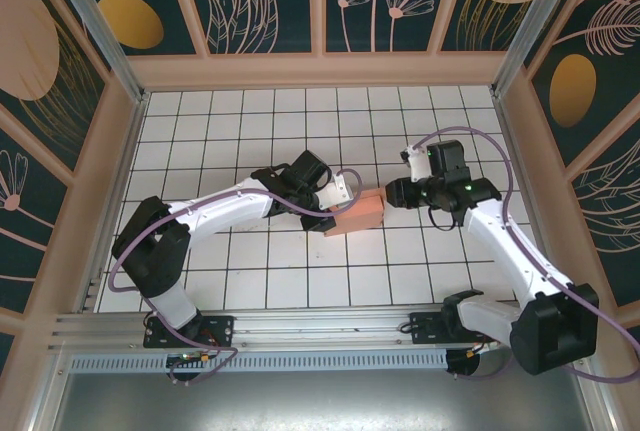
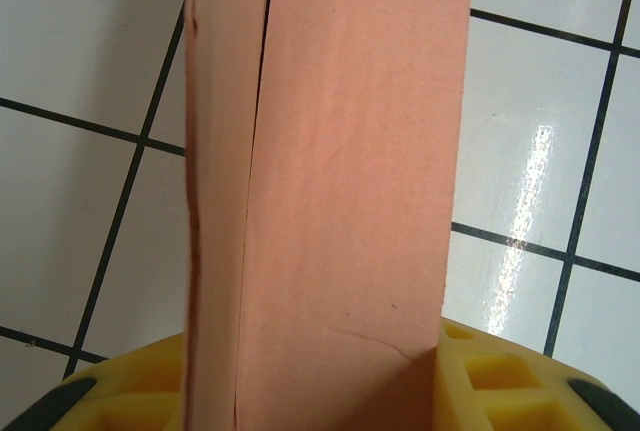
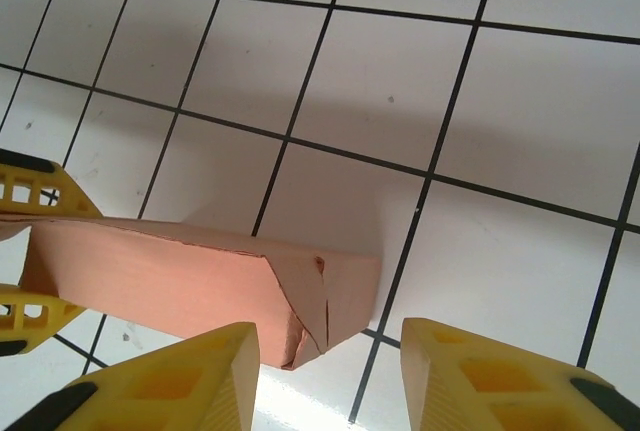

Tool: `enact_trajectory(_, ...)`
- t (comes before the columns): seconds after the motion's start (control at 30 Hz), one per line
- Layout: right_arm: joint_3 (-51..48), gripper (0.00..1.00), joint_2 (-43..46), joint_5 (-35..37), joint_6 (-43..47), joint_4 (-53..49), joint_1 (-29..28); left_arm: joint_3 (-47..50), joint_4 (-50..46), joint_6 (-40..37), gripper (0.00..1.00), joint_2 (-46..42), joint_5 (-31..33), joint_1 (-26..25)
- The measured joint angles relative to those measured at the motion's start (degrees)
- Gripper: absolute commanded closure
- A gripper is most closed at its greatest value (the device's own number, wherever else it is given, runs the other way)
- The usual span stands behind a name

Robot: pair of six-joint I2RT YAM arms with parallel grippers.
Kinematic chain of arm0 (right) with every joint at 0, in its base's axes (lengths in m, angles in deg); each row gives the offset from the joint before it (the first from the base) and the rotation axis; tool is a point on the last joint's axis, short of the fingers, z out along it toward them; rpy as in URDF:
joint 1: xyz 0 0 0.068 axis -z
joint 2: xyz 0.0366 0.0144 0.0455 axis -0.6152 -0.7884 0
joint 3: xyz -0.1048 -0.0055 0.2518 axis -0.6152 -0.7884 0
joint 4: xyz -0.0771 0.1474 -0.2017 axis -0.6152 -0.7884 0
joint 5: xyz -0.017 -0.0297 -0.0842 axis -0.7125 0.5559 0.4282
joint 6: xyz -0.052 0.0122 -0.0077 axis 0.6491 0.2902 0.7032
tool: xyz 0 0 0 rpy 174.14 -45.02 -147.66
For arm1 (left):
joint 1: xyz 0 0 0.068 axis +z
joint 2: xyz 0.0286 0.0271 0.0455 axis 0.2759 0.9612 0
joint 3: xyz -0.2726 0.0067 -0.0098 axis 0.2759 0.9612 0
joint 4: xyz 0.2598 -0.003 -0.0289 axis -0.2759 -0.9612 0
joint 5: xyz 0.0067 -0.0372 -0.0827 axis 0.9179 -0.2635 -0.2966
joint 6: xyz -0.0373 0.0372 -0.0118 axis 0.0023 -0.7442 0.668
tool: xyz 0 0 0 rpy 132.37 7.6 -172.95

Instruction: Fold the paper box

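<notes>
The flap at the paper box's loose end is slanted. Next, my right gripper pinches the loose end's near edge (image 3: 298, 343) and straightens it before my left gripper leaves.
The paper box (image 1: 360, 212) is a salmon-pink, closed, shallow rectangular box held just above the white tiles. My left gripper (image 1: 336, 205) is shut on its left end. In the left wrist view the paper box (image 2: 330, 181) runs straight away from the camera between the yellow fingers (image 2: 500, 376) of the left gripper (image 2: 310, 396). My right gripper (image 1: 393, 194) stands open just off the box's right end. In the right wrist view the right gripper (image 3: 330, 356) has its fingertips (image 3: 195, 371) apart. The folded end of the paper box (image 3: 190, 281) lies just ahead of them, untouched.
The white tiled floor (image 1: 240, 141) spreads around the box. Wooden walls (image 1: 320, 71) close in the back and both sides. A metal rail (image 1: 300, 326) with the arm bases runs along the near edge.
</notes>
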Motion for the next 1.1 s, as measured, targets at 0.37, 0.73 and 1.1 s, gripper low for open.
enact_trajectory(0.37,0.0,0.76,-3.4,-2.5,2.0,0.5,-0.1,0.0,0.0,0.0,0.69,0.1,0.0,0.0)
enact_trajectory(0.73,0.5,0.98,-5.2,-3.5,2.8,1.3,-0.6,-0.1,0.3,-0.2,0.70,0.3,-0.4,0.0)
enact_trajectory(1.1,0.7,1.00,-4.9,-1.2,2.0,1.4,-2.5,-1.1,-0.6,-0.2,0.70,1.0,-0.6,0.1)
